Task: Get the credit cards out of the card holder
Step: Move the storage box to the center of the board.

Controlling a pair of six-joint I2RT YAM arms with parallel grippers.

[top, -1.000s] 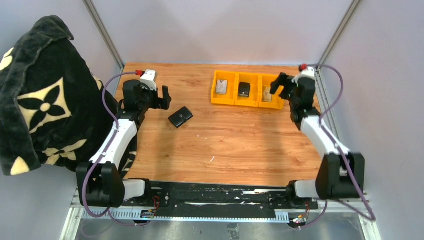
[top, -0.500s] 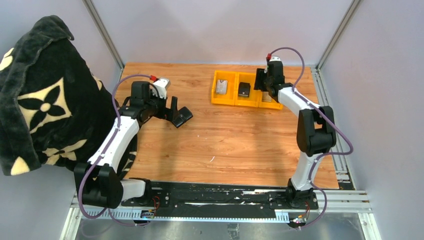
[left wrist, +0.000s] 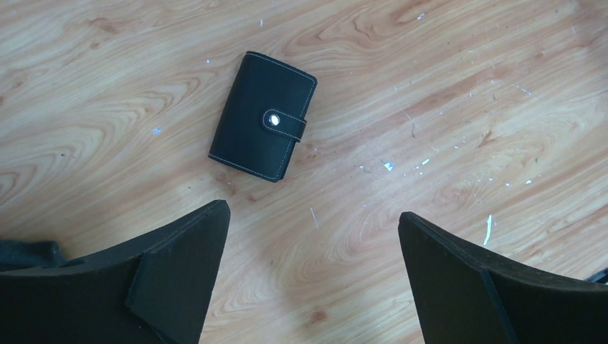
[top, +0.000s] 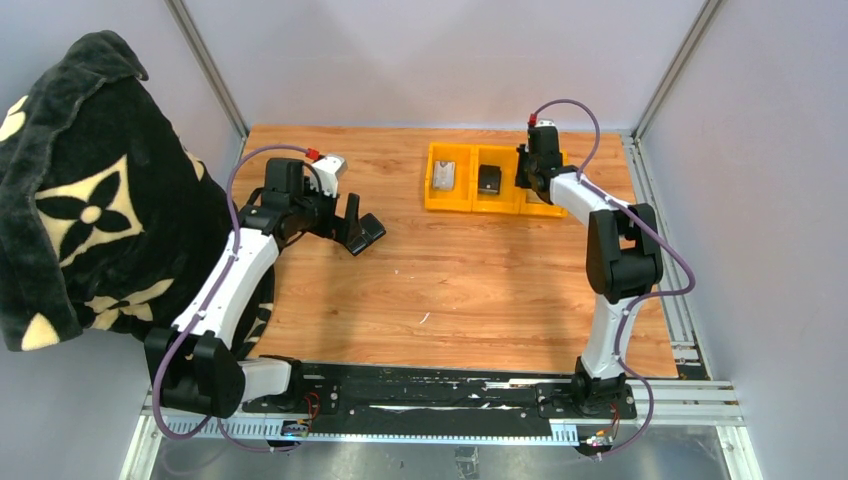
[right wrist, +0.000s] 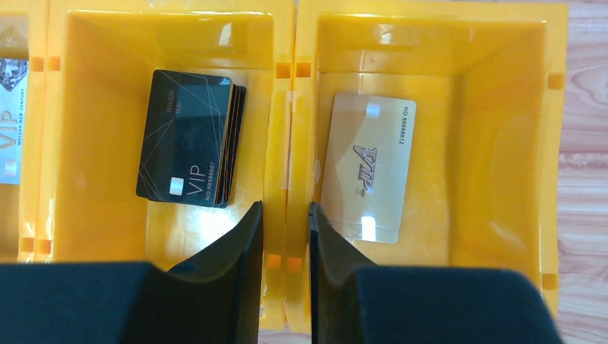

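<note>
My right hand should set the yellow bin row on the bare wood (top: 476,240) beside the black card holder.
The black card holder (left wrist: 263,116) lies flat on the wooden table with its strap snapped shut. My left gripper (left wrist: 313,215) hangs open just above and beside it, nothing between its fingers; in the top view the left gripper (top: 355,222) partly covers the card holder (top: 371,231). Credit cards lie in the yellow bins (right wrist: 287,107): a tan VIP card (right wrist: 368,167), a stack of black VIP cards (right wrist: 188,137) and a whitish card (right wrist: 8,140) at the frame edge. My right gripper (right wrist: 285,209) is shut on the two adjoining bin walls.
The three yellow bins (top: 470,204) stand in a row at the back of the table. A black patterned blanket (top: 80,190) hangs at the left edge. Metal frame posts rise at both back corners.
The right arm swung from the table's right edge to over the bins and its jaws narrowed onto the walls. The left gripper moved right, over the card holder.
</note>
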